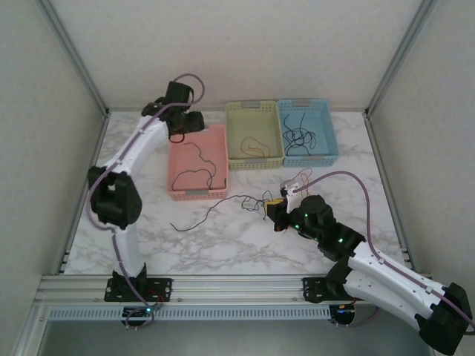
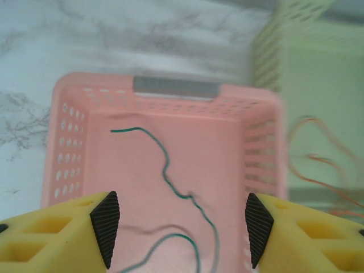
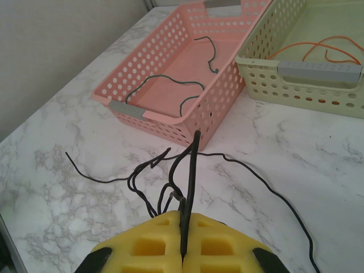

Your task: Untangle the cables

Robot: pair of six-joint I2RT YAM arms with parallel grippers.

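Next, I let go of the small bunch of black cables with my right gripper over the blue basket.
A dark green cable (image 2: 166, 168) lies loose and curly on the floor of the pink basket (image 2: 68, 170). My left gripper (image 2: 182, 227) hovers over that basket, open, with nothing between its black pads (image 2: 106, 226). From above, the left gripper (image 1: 184, 124) is at the pink basket's (image 1: 220, 156) far end. My right gripper (image 3: 184, 253) is shut on a small clump of black cables (image 3: 191, 170) well above the table. A separate black cable trails left across the marble from beneath the right gripper (image 1: 273, 210).
The pale green basket (image 1: 254, 162) holds an orange cable (image 3: 318, 48). The blue basket (image 1: 308, 156) holds black cables (image 1: 300, 139). All three baskets stand in a row at the back. Thick lavender arm cables (image 1: 356, 182) loop above the table.
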